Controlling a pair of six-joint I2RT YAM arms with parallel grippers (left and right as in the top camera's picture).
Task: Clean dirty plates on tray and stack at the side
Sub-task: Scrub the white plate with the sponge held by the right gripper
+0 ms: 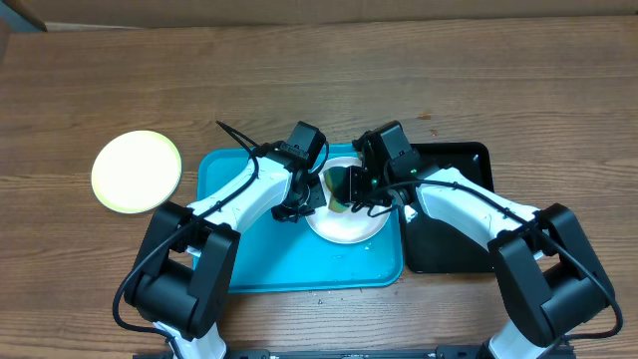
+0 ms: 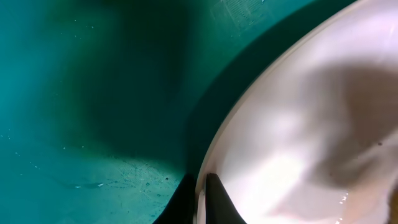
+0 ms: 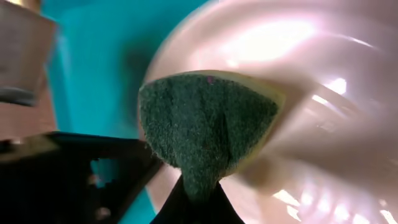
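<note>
I'll release the green and yellow sponge from my right gripper near the middle of the glossy black tray (image 1: 447, 211).
A white plate (image 1: 349, 227) rests on the right part of the turquoise tray (image 1: 249, 249). My left gripper (image 1: 302, 202) is shut on its left rim. In the left wrist view the plate's edge (image 2: 298, 124) runs between the two dark fingers of the gripper (image 2: 202, 200), above the tray floor (image 2: 93, 93). My right gripper (image 1: 364, 187) is shut on a green and yellow sponge (image 1: 339, 189) held over the plate. The right wrist view shows the sponge (image 3: 205, 130) pinched in the gripper (image 3: 198, 202), its green side facing the camera, against the plate (image 3: 298, 74).
A pale yellow-green plate (image 1: 137, 172) lies on the wooden table left of the tray. A glossy black tray (image 1: 449, 249) sits against the turquoise tray's right side, under my right arm. The left arm's dark body (image 3: 74, 174) shows close beside the sponge.
</note>
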